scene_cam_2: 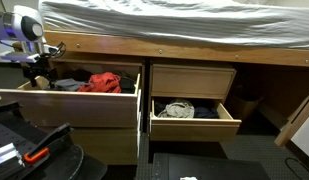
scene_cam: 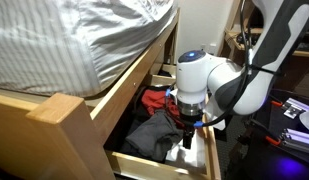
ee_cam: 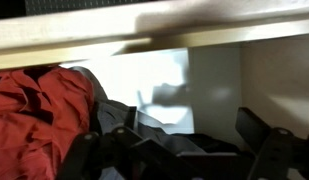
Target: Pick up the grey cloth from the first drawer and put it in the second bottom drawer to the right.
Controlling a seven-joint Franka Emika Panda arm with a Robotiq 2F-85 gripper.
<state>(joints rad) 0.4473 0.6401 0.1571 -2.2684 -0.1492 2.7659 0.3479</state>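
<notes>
I should close my gripper on the grey cloth's loose edge (scene_cam: 174, 137) (ee_cam: 182, 142) next to the white bottom of the drawer, keeping it clear of the red cloth.
The dark grey cloth (scene_cam: 152, 136) lies in the open first drawer (scene_cam_2: 74, 110), next to a red cloth (scene_cam_2: 104, 80). It also shows in the other exterior view (scene_cam_2: 64, 85) and in the wrist view (ee_cam: 199, 150). My gripper (scene_cam: 187, 135) is lowered into this drawer at its end, right over the grey cloth. It also shows in an exterior view (scene_cam_2: 39, 72). In the wrist view my gripper (ee_cam: 181, 140) has its fingers spread wide, with the cloth's edge between them. The second bottom drawer (scene_cam_2: 194, 126) stands open beside it.
A light grey cloth (scene_cam_2: 177, 108) lies in the second drawer. The bed frame rail (ee_cam: 154, 35) and mattress (scene_cam: 74, 40) are beside the pulled-out first drawer, not above my gripper. The red cloth (ee_cam: 39, 110) fills the drawer beside the grey one. Black equipment (scene_cam_2: 34, 150) sits on the floor.
</notes>
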